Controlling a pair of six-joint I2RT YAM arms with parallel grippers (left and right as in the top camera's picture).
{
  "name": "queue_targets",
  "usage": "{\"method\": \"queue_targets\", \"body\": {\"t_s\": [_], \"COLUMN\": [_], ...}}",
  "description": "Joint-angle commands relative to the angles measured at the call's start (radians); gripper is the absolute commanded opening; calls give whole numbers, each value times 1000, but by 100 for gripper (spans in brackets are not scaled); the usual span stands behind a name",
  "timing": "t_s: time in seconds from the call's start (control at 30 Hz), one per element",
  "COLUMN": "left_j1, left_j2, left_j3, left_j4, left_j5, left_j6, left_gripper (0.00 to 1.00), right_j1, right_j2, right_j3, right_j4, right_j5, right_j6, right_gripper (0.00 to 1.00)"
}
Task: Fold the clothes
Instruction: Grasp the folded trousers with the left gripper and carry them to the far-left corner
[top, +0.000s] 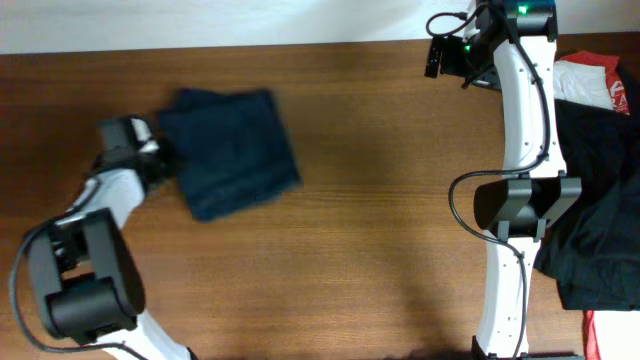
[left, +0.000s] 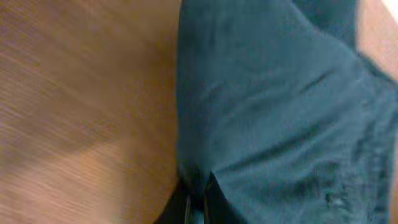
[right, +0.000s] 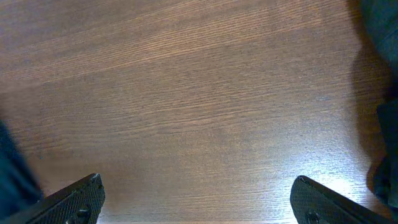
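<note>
I should let go of the folded dark navy shorts with my left gripper only once they reach the far-left corner of the wooden table (top: 108, 90). The shorts are still on their way there, so it's too early to open the gripper.
The folded dark navy shorts (top: 232, 150) lie on the wooden table (top: 380, 220) at the left. They fill most of the left wrist view (left: 280, 106). My left gripper (top: 155, 152) is at the shorts' left edge, and its jaws (left: 199, 196) are pinched together on the fabric edge. My right gripper (top: 437, 55) is at the far right back of the table. Its fingers are wide open and empty over bare wood (right: 199, 199).
A black garment (top: 600, 200) lies heaped at the right edge behind the right arm. A red-and-white garment (top: 600, 80) is above it, and a red bit (top: 612, 335) shows at the bottom right. The white wall edge runs along the back.
</note>
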Motion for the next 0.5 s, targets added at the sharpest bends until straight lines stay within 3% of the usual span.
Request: {"method": "queue_targets", "body": {"t_s": [0.0, 0.07, 0.17, 0.37, 0.47], "left_j1": [192, 312, 364, 312, 314], "left_j2": [-3, -3, -2, 59, 146], "left_j3": [5, 5, 5, 5, 9], "left_j4": [134, 146, 143, 272, 391], "left_j5": [-113, -156, -156, -106, -50], "left_j6": [-184, -365, -469, -465, -385], "left_gripper": [1, 1, 2, 1, 1], "right_j1": [2, 2, 2, 2, 2], "right_j2": [-9, -9, -9, -9, -9], "right_j3": [6, 6, 6, 6, 6], "right_j4": [0, 0, 0, 0, 0], "right_j5": [16, 16, 16, 16, 16], "right_j6": [5, 5, 5, 5, 5], "right_gripper": [99, 99, 99, 99, 99]}}
